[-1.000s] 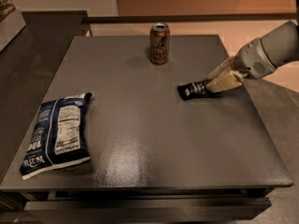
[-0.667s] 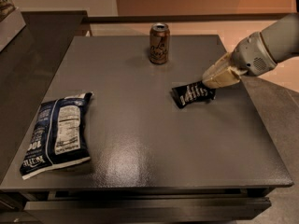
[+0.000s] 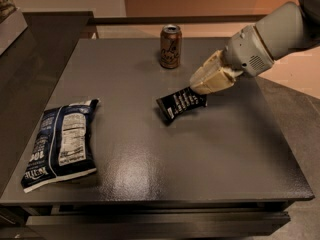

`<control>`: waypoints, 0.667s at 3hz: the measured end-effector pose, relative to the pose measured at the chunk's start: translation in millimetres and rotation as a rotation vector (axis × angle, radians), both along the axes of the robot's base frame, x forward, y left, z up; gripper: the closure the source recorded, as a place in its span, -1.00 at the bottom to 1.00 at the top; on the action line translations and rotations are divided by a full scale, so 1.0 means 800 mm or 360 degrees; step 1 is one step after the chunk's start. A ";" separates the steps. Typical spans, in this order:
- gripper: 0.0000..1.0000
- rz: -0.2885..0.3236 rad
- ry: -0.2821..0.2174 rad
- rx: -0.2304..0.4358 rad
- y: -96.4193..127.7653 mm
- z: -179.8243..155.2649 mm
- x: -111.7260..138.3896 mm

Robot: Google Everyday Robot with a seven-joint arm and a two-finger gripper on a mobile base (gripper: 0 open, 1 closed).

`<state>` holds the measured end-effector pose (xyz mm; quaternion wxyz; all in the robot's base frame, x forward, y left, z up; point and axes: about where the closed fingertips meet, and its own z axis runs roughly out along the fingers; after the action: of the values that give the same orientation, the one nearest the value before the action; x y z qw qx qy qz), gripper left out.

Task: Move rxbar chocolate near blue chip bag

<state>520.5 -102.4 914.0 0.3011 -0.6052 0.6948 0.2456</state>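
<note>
Next, my gripper sets the rxbar chocolate down on the grey table (image 3: 126, 126) next to the blue chip bag, toward the middle of the table. The bar is now tilted near the table's middle.
The rxbar chocolate (image 3: 180, 104), a small flat black wrapper with white lettering, is near the middle of the grey table, tilted with its right end raised. My gripper (image 3: 201, 89) comes in from the right and is shut on that right end of the bar. The blue chip bag (image 3: 61, 143), large and dark blue with a white nutrition panel, lies flat near the table's front left corner, well to the left of the bar.
A tan drink can (image 3: 170, 46) stands upright at the back of the grey table (image 3: 220, 149), just behind and left of my gripper. A dark counter (image 3: 30, 54) runs along the left side.
My gripper has carried the rxbar chocolate leftward from the table's right side toward the middle. The chip bag and the can have not moved.
</note>
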 end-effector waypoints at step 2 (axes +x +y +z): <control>1.00 0.0265 0.0058 0.0102 0.100 0.008 -0.030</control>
<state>496.9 -22.2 920.2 0.2860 -0.6464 0.6392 0.3028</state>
